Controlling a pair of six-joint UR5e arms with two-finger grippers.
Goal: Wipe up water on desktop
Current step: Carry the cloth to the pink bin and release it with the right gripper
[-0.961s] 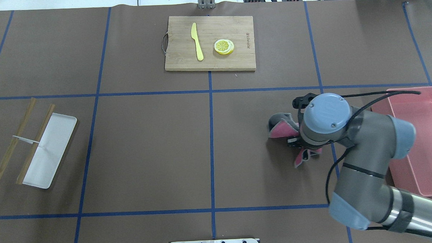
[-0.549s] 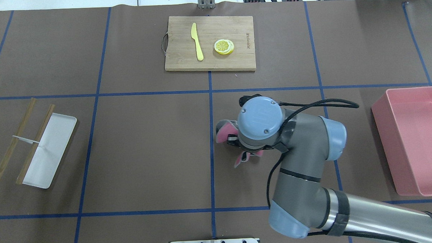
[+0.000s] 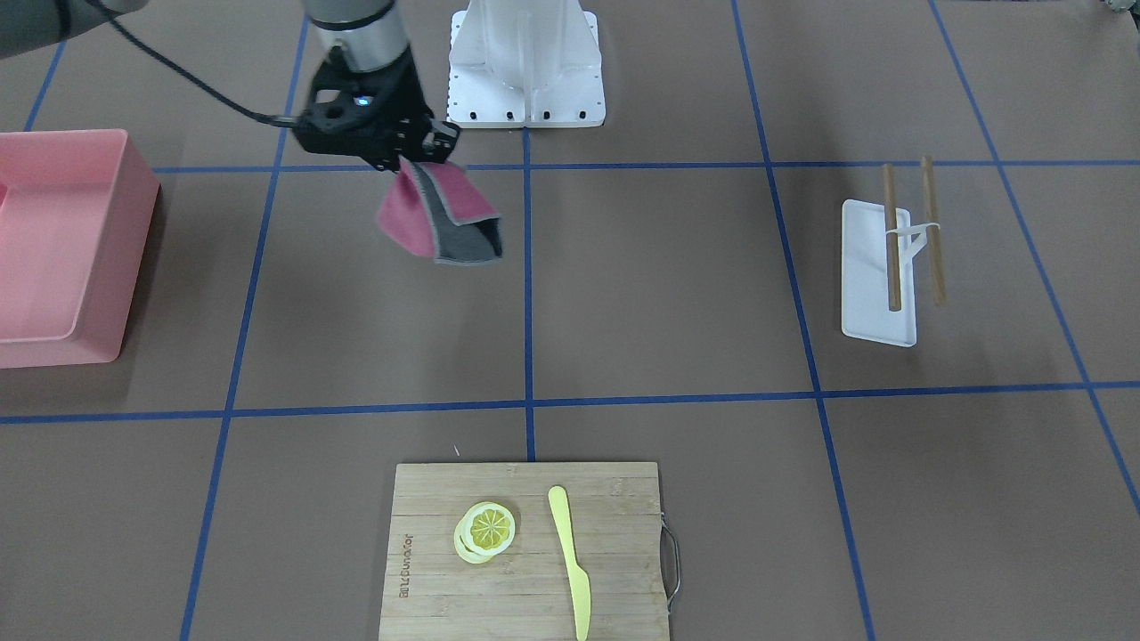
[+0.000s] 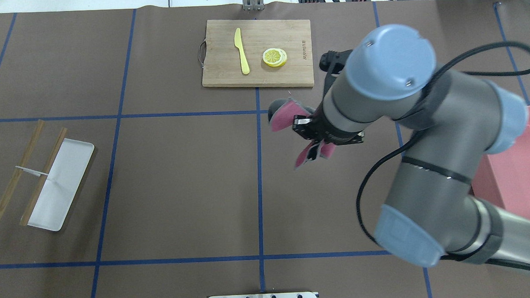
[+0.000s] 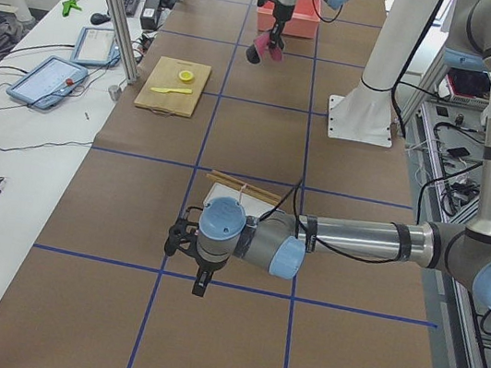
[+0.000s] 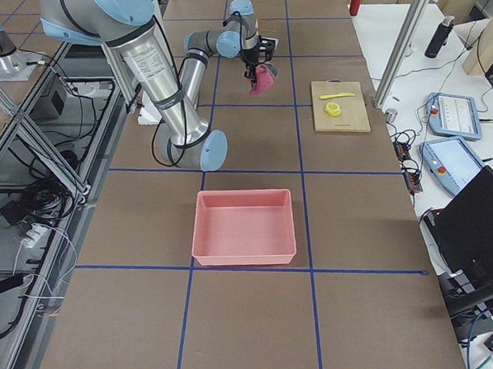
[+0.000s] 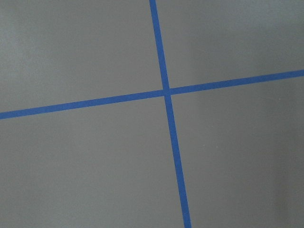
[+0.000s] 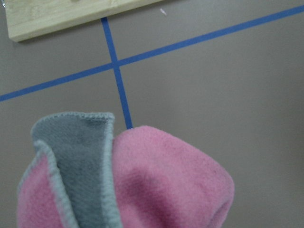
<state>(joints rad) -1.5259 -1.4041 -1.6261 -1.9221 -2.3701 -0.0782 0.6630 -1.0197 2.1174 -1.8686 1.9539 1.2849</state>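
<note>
My right gripper is going to let go of the pink and grey cloth, still hanging above the brown desktop, from high above the pink bin (image 3: 38, 229), so that the cloth will drop into it.
My right gripper (image 3: 411, 151) is shut on a pink and grey cloth (image 3: 432, 215) and holds it hanging above the brown desktop (image 4: 182, 178), near the middle blue tape line. In the overhead view the right gripper (image 4: 314, 132) sits under the wrist, with the cloth (image 4: 283, 114) sticking out to its left. The cloth (image 8: 156, 180) fills the lower part of the right wrist view. I see no water patch on the desktop. My left gripper (image 5: 200, 281) shows only in the exterior left view, low over the desktop; I cannot tell if it is open or shut.
A bamboo cutting board (image 4: 257, 52) with a yellow knife (image 4: 242, 50) and lemon slices (image 4: 274, 57) lies at the far middle. A pink bin (image 3: 53, 240) stands on my right. A white tray (image 4: 57, 185) with chopsticks lies on my left.
My right arm has swept the cloth leftward from beside the pink bin, then lifted it and carried it toward the cutting board side.
</note>
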